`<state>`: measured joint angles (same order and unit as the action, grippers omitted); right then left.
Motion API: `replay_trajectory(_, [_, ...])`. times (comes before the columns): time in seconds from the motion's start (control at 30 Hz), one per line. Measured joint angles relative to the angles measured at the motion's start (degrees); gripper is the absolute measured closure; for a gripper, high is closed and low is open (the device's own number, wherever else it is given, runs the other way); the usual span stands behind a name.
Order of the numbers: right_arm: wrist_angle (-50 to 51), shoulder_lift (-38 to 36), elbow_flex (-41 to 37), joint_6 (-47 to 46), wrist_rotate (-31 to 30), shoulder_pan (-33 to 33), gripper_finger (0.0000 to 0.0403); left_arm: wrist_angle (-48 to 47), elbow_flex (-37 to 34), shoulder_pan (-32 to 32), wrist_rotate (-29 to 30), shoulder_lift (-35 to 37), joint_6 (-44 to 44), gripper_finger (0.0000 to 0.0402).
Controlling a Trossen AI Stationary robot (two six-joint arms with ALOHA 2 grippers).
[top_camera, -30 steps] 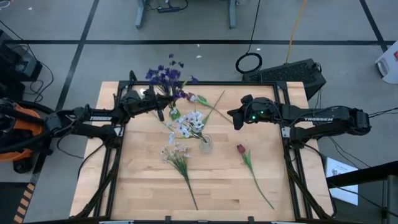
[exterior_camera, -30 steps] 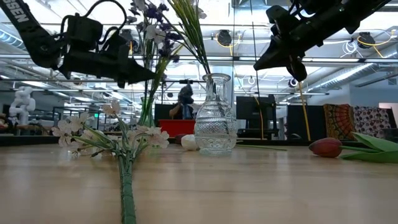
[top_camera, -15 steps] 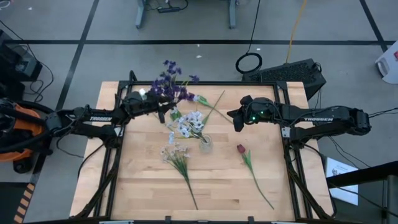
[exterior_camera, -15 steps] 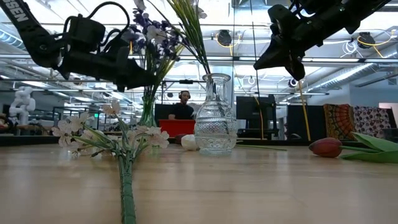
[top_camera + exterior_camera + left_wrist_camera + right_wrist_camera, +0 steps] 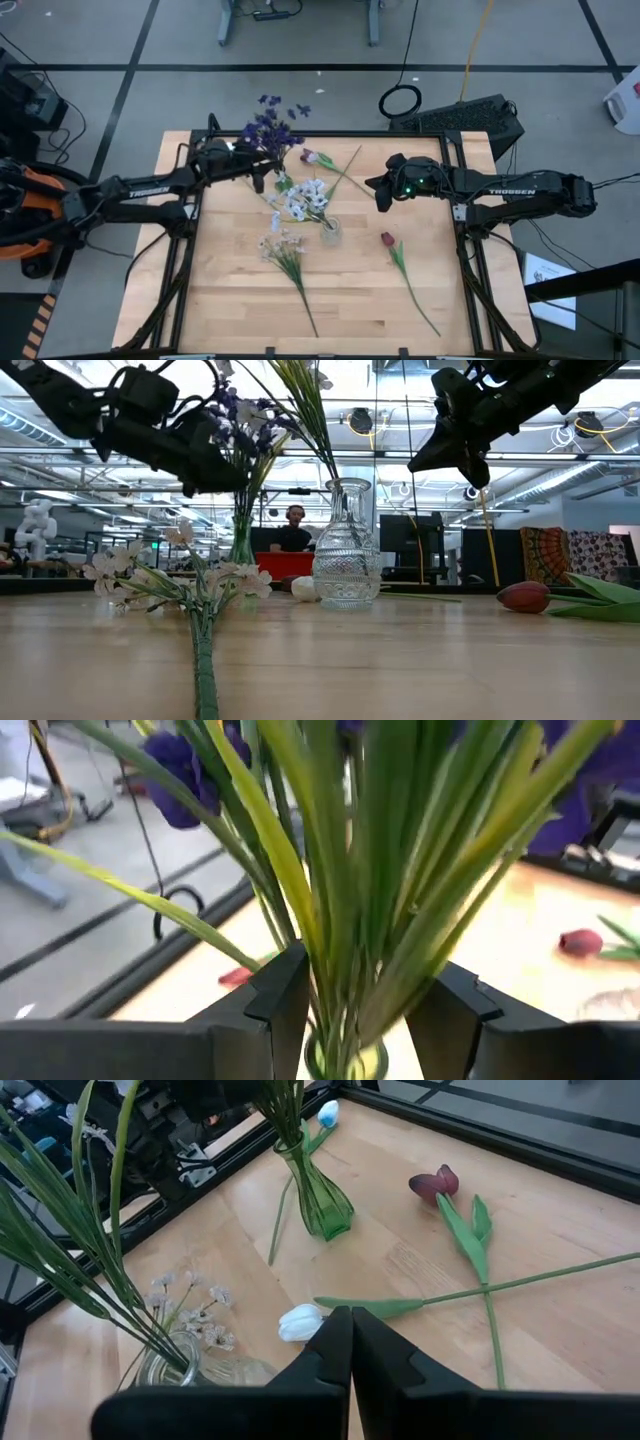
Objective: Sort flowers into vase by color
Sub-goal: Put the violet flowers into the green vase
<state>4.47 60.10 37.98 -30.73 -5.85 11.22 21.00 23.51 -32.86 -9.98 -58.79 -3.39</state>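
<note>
The robot's left gripper will next go to the white tulip beside the green vase and close on the tulip's stem point(image 5: 248, 180) below its leaves.
The purple flowers point(image 5: 268, 125) stand in a green vase point(image 5: 320, 1200) at the table's far left. My left gripper point(image 5: 260, 176) is open, with their stems point(image 5: 370, 920) between its fingers just above the vase's mouth. Pale small-blossom sprays point(image 5: 305, 198) stand in a clear glass vase point(image 5: 345, 550) mid-table. Another spray point(image 5: 285, 250) lies flat near it. One dark red tulip point(image 5: 388, 240) lies on the right. Another dark red tulip point(image 5: 435, 1183) and a white tulip point(image 5: 300, 1322) lie behind the vases. My right gripper point(image 5: 380, 190) hovers shut above the table's far right. My left gripper stands open around the purple flowers' stems point(image 5: 330, 970), coming level from the table's left. Whether a finger point(image 5: 285, 995) touches them I cannot tell. The stems stand upright in the green vase.
Black frame rails point(image 5: 190, 215) run along the table's left and right sides. The near half of the wooden top point(image 5: 360, 310) holds only stems. A person point(image 5: 293, 530) sits in the room behind the table.
My left gripper has opened and let go of the purple flowers' stems, then risen a little. The bunch has swayed and stays in the green vase.
</note>
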Motion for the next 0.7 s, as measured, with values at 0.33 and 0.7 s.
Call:
replay_trajectory(0.33, [-1.7, 0.0, 0.0, 0.4, 0.0, 0.5, 0.0403, -12.6, 2.3, 0.0, 0.1, 7.3, 0.8, 0.0249])
replay_trajectory(0.7, [-5.4, 0.0, 0.0, 1.6, 0.0, 0.5, 0.0403, -22.8, 2.4, 0.0, 5.0, 16.2, 0.3, 0.0249])
